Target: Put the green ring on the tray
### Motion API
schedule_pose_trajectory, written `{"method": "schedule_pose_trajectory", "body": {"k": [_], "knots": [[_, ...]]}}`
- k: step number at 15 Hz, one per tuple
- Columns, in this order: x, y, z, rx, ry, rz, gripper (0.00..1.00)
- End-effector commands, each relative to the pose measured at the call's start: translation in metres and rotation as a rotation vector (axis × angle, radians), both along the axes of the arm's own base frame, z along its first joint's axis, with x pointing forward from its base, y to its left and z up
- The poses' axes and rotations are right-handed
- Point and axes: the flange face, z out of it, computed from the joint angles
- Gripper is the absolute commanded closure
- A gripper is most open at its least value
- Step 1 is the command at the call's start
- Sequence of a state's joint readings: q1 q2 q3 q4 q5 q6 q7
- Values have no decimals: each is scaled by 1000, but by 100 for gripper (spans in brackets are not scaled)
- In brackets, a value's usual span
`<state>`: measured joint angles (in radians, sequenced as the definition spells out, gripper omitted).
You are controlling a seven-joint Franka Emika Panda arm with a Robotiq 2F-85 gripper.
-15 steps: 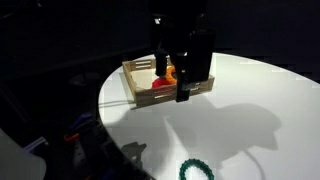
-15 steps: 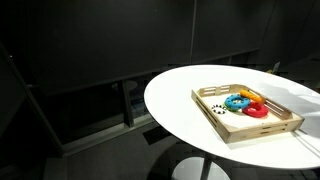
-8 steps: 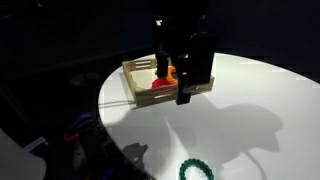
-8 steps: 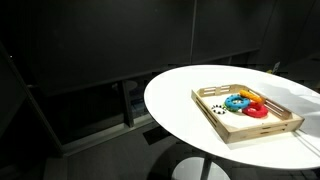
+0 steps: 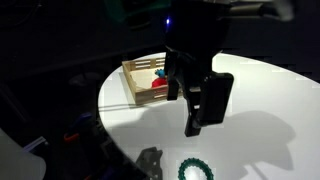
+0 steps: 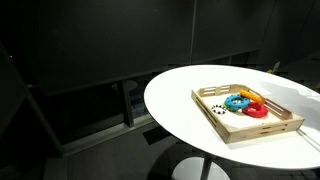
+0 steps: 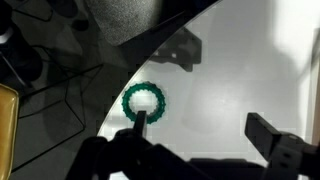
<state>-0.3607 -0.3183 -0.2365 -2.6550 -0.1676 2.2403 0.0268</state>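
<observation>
Next, the gripper will move to the green ring's far side (image 5: 192, 160) (image 7: 162, 104), the one facing the tray, and close there.
The green ring (image 5: 196, 170) lies flat on the white round table (image 5: 270, 100) near its front edge, alone. It also shows in the wrist view (image 7: 144, 102), close to one fingertip. My gripper (image 5: 205, 112) hangs above the table between the tray and the ring, open and empty; in the wrist view (image 7: 205, 125) its fingers are spread wide. The light-wood tray (image 5: 136, 84) stands at the table's far side. In an exterior view the tray (image 6: 262, 131) holds blue, orange and red rings.
A small black-and-white dotted piece (image 6: 217, 109) lies by the middle of the tray's left side in that view. The table edge curves close to the green ring, with dark floor and cables (image 7: 40, 90) beyond it. The surroundings are dark.
My gripper has moved away from the tray, forward and lower over the table toward the green ring. The ring and the tray's contents have not moved.
</observation>
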Motion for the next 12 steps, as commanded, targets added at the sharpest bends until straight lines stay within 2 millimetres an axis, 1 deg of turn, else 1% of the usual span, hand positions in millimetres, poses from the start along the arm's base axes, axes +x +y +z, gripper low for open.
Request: {"method": "schedule_pose_trajectory", "body": {"k": [1,6,12], "knots": [[10,-13,-19,-27,31,-35,0],[15,-17,-45,-57,77,-48,0],[23,-18,-63,-112,92,-49,0]]}}
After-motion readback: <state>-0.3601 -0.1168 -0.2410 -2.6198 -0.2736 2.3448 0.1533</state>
